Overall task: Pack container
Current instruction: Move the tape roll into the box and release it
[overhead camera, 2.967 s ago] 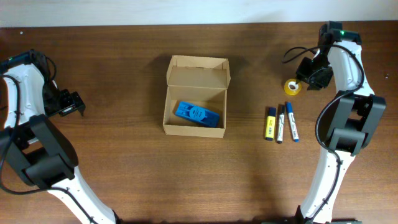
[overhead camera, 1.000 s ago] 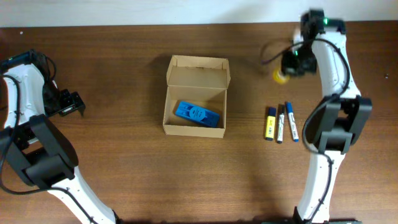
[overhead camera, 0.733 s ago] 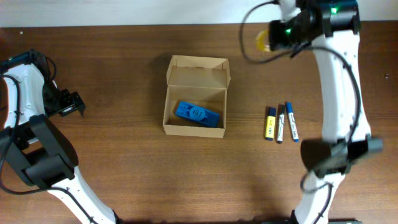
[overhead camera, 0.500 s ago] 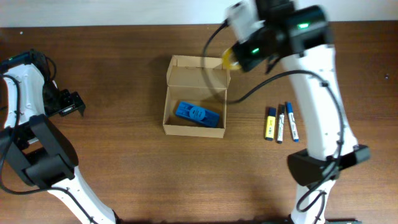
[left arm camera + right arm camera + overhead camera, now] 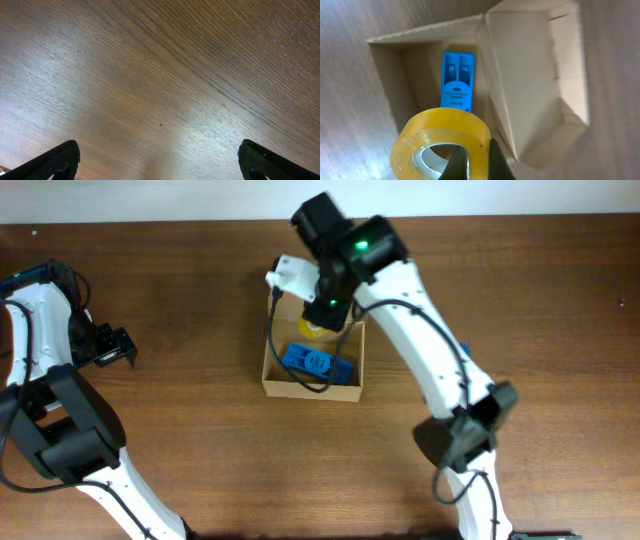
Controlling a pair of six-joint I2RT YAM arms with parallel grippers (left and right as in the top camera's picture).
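Next, I let go of the yellow tape roll, now over the open container, with my right gripper on the middle of the blue item [image 5: 312, 359] [image 5: 456, 94] inside the cardboard container.
The tan cardboard container [image 5: 268, 368] stands open in the middle of the table, its flap lid [image 5: 300, 280] folded back. It also shows in the right wrist view [image 5: 530, 65]. A blue item [image 5: 320, 364] lies inside it [image 5: 457, 80]. My right gripper [image 5: 322, 315] hovers over the open container, shut on a yellow tape roll [image 5: 314, 330]. In the right wrist view the fingers [image 5: 477, 162] pinch the roll's wall [image 5: 437, 140]. My left gripper [image 5: 115, 346] is open and empty at the far left, over bare wood [image 5: 160, 160].
The markers to the right of the container are almost wholly hidden under my right arm [image 5: 430, 350], which stretches across the table from the front right. My left arm [image 5: 40, 330] stays along the table's left edge.
My right arm has swung left from the back right, carrying the yellow tape roll, and now holds it over the open container. The left arm has not moved.
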